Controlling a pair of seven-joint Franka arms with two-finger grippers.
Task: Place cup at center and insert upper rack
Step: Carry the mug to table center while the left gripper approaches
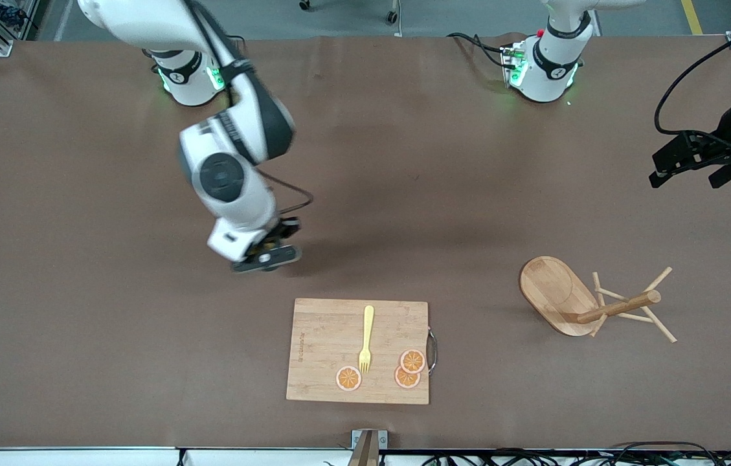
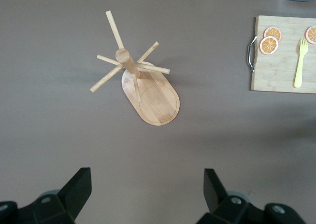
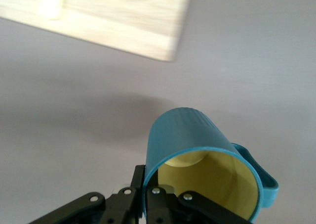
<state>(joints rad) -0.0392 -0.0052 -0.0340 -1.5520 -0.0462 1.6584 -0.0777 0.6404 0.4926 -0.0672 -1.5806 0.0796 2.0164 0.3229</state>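
I should set the teal cup with my right gripper on the bare brown table (image 1: 399, 207) between the arms, well behind the cutting board.
The teal cup (image 3: 195, 135) with its yellow inside hangs in the right wrist view, and my right gripper (image 3: 150, 192) is shut on its rim, one finger inside and one outside. In the front view the right gripper (image 1: 268, 255) is over bare table beside the cutting board's edge, and the arm hides the cup. The upper rack (image 1: 556, 294), a light wooden mug tree with an oval base, rests toward the left arm's end. From the left wrist camera the upper rack (image 2: 155, 93) shows whole. My left gripper (image 1: 689, 169) waits open and empty in the air (image 2: 146, 189).
A wooden cutting board (image 1: 359, 382) lies near the front camera, carrying a yellow fork (image 1: 366, 336) and three orange slices (image 1: 348, 378). A corner of that board (image 3: 123, 21) shows in the right wrist view. Brown table (image 1: 436, 194) spreads between the arms.
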